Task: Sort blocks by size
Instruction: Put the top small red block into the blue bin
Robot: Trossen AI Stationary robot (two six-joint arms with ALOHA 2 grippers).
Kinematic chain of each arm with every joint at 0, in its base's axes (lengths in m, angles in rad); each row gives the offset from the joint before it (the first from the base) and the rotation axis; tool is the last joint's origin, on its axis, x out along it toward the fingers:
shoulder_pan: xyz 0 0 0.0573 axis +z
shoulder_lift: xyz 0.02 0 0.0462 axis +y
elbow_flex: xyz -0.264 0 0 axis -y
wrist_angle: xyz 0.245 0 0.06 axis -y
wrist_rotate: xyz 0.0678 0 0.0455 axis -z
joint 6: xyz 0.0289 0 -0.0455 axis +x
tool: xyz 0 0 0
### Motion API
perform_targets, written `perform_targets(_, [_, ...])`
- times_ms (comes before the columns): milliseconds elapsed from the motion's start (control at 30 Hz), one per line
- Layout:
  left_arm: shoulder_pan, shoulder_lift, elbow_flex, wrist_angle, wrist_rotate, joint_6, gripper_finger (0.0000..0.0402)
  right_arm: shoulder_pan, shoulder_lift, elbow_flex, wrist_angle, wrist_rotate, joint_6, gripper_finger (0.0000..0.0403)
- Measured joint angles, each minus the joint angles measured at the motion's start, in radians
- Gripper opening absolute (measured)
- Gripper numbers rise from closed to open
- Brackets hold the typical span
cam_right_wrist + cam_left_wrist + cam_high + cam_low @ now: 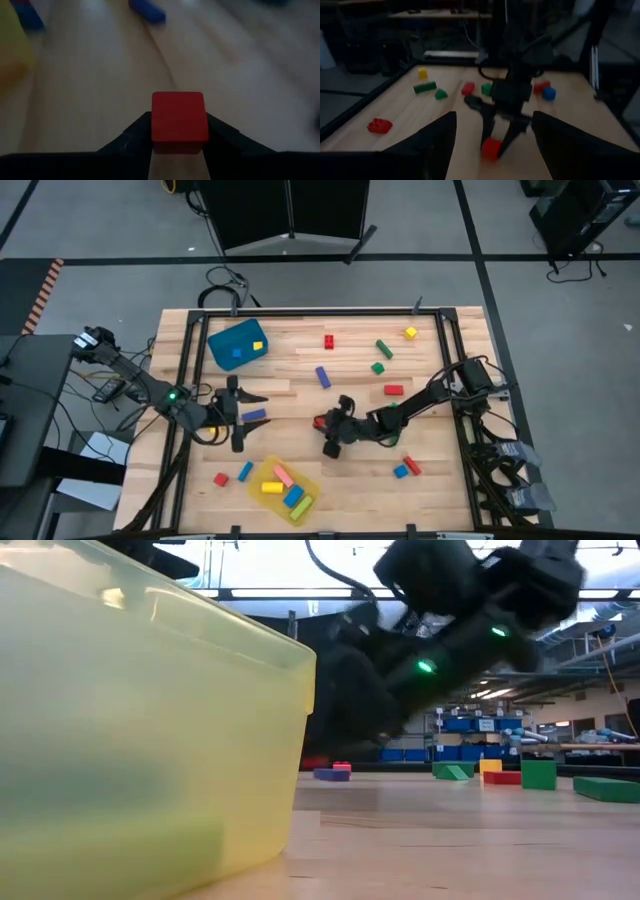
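The red cube will go down in the blue bin point(235, 342), just behind the blue block, from my right gripper.
A small red cube point(319, 421) point(179, 121) is held up above the table near the middle, and my right gripper point(325, 430) is shut on it, a finger pressed to each side. The left wrist view shows the same red cube point(490, 148) pinched low between the right arm's fingers. My left gripper point(243, 418) hovers open at the left, facing the right arm, with a blue block point(255, 416) lying below, between its open fingers as seen from above. More blocks are scattered around: red point(328, 341), green point(383, 349), yellow point(410, 333), blue point(322, 376).
A blue bin point(222, 338) at the back left holds a blue and a yellow block. A yellow tray point(313, 488) point(150, 740) at the front holds yellow, pink and blue blocks. Red and blue blocks point(405, 468) lie at the front right, with two more point(221, 478) at the front left.
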Motion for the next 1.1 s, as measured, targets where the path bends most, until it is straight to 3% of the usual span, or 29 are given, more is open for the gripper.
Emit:
perform_targets(233, [0.000, -0.060, 0.000, 0.136, -0.055, 0.009, 0.0269, -0.151, 0.000, 0.250, -0.153, -0.076, -0.144, 0.0145])
perform_targets(433, [-0.001, -0.121, 0.000, 0.290, -0.054, 0.144, 0.0269, -0.315, -0.001, 0.429, -0.194, -0.185, -0.209, 0.0145])
perform_targets(567, [-0.001, -0.152, 0.000, 0.354, -0.047, 0.222, 0.0269, -0.395, -0.001, 0.489, -0.180, -0.221, -0.209, 0.0145])
perform_targets(700, [-0.001, -0.175, 0.000, 0.384, -0.046, 0.274, 0.0269, -0.443, 0.008, 0.497, -0.044, -0.267, -0.174, 0.0145])
perform_targets(833, [-0.001, -0.190, 0.001, 0.401, -0.045, 0.309, 0.0269, -0.470, 0.088, 0.522, 0.134, -0.315, -0.092, 0.0145])
perform_targets(1100, [-0.001, -0.204, 0.001, 0.411, -0.044, 0.311, 0.0269, -0.478, 0.331, 0.848, 0.071, -0.339, -0.016, 0.0145])
